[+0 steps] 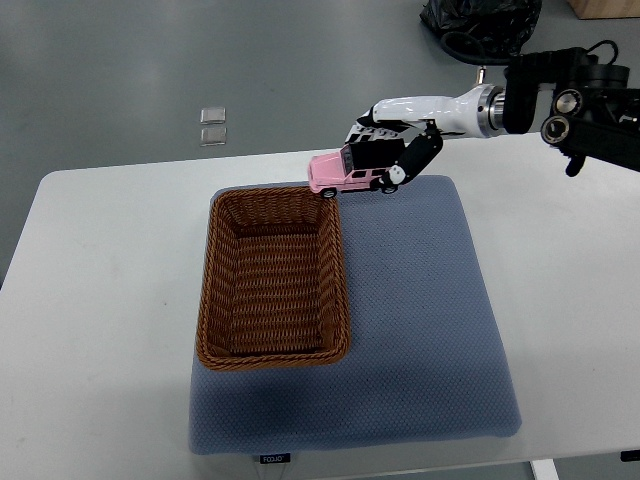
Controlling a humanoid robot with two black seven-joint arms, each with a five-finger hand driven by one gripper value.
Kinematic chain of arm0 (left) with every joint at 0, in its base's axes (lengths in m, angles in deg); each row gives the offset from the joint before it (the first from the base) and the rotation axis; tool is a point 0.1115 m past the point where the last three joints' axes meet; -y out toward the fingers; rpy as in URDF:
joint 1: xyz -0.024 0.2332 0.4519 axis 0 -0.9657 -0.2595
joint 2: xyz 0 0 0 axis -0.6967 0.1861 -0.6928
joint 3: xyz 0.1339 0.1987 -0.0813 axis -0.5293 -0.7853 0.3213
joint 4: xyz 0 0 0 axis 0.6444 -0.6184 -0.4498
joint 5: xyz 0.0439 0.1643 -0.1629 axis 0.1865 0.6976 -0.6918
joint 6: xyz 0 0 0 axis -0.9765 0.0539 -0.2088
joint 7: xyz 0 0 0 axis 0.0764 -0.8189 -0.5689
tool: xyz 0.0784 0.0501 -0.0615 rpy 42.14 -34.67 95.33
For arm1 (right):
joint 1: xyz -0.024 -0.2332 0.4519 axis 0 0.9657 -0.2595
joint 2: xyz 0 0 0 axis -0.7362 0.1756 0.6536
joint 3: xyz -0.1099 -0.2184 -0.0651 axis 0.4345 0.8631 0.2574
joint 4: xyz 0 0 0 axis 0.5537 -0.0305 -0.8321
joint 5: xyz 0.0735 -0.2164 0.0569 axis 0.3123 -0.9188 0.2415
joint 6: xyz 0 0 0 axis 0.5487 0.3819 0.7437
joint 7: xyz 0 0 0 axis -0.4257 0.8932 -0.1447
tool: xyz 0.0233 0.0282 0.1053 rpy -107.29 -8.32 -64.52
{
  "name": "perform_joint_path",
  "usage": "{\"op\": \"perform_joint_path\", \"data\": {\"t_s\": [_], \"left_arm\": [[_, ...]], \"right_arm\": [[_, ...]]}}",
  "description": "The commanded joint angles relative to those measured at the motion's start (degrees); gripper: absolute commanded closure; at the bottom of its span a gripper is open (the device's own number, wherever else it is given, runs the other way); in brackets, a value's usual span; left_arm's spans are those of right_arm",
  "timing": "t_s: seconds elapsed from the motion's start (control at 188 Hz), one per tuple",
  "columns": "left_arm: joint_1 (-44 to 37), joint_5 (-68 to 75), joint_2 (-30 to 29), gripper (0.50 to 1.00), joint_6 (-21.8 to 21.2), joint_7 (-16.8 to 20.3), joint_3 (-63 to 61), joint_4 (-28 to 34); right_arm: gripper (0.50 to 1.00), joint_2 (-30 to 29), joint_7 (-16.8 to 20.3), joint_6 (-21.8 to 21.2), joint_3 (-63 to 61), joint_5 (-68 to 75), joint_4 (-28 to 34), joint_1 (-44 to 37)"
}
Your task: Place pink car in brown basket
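My right gripper is going to release the pink car, which hangs above the basket's corner now, in the far half of the brown basket (279,256), at a spot just a little past the middle of that basket.
The pink car (338,174) is held in the air by my right hand (392,150), whose arm comes in from the right edge. The fingers are curled around the car's rear half. The car hangs just above and beyond the far right corner of the brown wicker basket (215,290). The basket is rectangular, holds nothing and stands on the left part of a blue-grey mat (420,320). The left hand does not show.
The mat lies on a white table (100,300). Two small clear plastic pieces (212,126) lie on the grey floor beyond the table. A black bag (480,22) sits at the top right on the floor.
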Motion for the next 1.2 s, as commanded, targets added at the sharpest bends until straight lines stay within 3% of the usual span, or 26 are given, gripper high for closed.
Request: {"op": "perform_joint_path", "data": {"t_s": [0.0, 0.133, 0.329, 0.749, 1.089, 1.1, 1.105, 1.137, 1.195], "left_arm": [[0.2, 0.1, 0.0, 0.5, 0.1, 0.0, 0.0, -0.1], [0.4, 0.1, 0.0, 0.5, 0.1, 0.0, 0.0, -0.1], [0.5, 0.1, 0.0, 0.5, 0.1, 0.0, -0.1, -1.6], [0.5, 0.1, 0.0, 0.5, 0.1, 0.0, -0.1, -2.6], [0.5, 0.1, 0.0, 0.5, 0.1, 0.0, -0.1, -2.6], [0.5, 0.1, 0.0, 0.5, 0.1, 0.0, -0.1, -2.6], [0.5, 0.1, 0.0, 0.5, 0.1, 0.0, -0.1, -2.6], [0.5, 0.1, 0.0, 0.5, 0.1, 0.0, -0.1, -2.6], [0.5, 0.1, 0.0, 0.5, 0.1, 0.0, -0.1, -2.6]], "right_arm": [[1.0, -6.7, 0.0, 0.1, 0.4, 0.5, -4.3, -0.5], [1.0, -14.5, 0.0, 0.7, 2.2, 0.5, -8.6, -0.1], [1.0, -20.6, -0.1, 1.7, 3.0, 0.3, -13.0, 4.4], [1.0, -22.7, -0.4, 2.0, 2.9, 0.2, -17.0, 8.1], [1.0, -23.1, -0.5, 5.1, 2.9, -0.4, -18.2, 11.6], [0.996, -23.1, -0.5, 5.1, 2.9, -0.4, -18.2, 11.7], [0.947, -23.2, -0.5, 5.1, 2.9, -0.4, -18.2, 11.8], [0.857, -23.2, -0.5, 5.1, 2.9, -0.3, -18.2, 12.1], [0.777, -23.2, -0.5, 5.1, 2.6, 0.1, -18.2, 12.1]]}}
